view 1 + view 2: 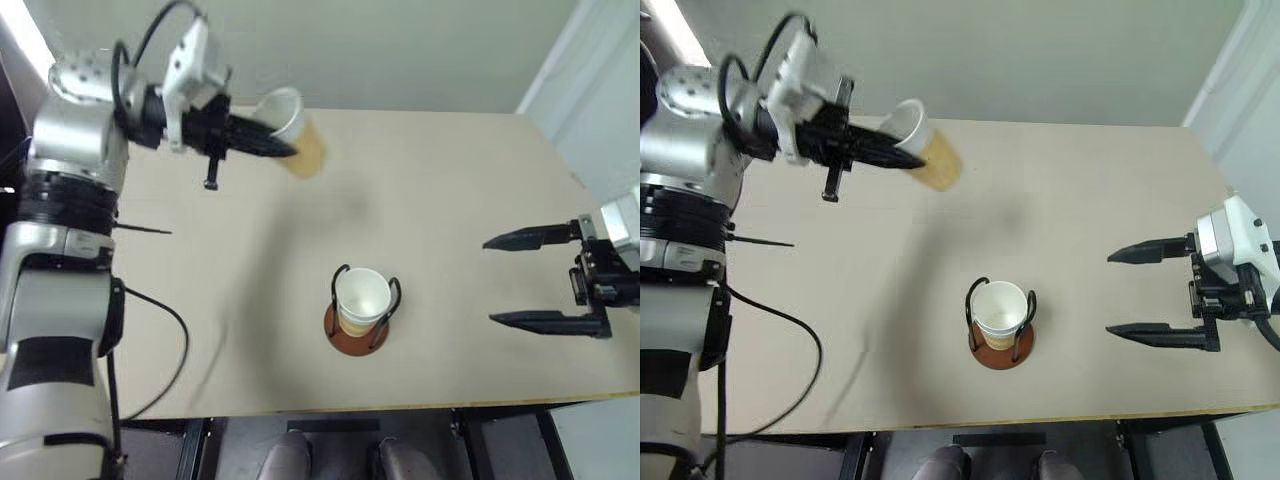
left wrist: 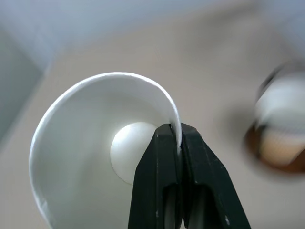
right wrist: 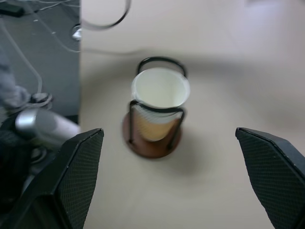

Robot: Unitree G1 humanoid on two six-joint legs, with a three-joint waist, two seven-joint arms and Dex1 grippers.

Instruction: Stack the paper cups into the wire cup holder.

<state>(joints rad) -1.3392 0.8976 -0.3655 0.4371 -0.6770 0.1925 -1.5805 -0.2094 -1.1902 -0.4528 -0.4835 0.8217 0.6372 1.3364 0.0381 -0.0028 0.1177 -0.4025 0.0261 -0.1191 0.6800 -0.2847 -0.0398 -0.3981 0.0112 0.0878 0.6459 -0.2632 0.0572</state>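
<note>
My left gripper has the yellow-tan paper cup. It will let go of it inside the top cup nested in the wire cup holder (image 1: 362,293) (image 2: 287,101).
A yellow-tan paper cup (image 1: 300,140) hangs tilted in the air over the table's far left part, and my left gripper (image 1: 280,148) is shut on its white rim (image 2: 175,114), one finger inside and one outside. The wire cup holder (image 1: 357,335), a reddish-brown disc with black wire loops, stands near the table's front middle with paper cups (image 1: 361,298) nested upright in it; their number I cannot tell. My right gripper (image 1: 510,280) hovers open to the right of the holder, fingers pointing at it, nothing between them. In the right wrist view the holder (image 3: 153,140) stands between the spread fingers.
The beige table (image 1: 450,190) ends at a front edge just below the holder. A black cable (image 1: 165,330) loops over the table's left part beside my left arm. A pale wall lies beyond the far edge.
</note>
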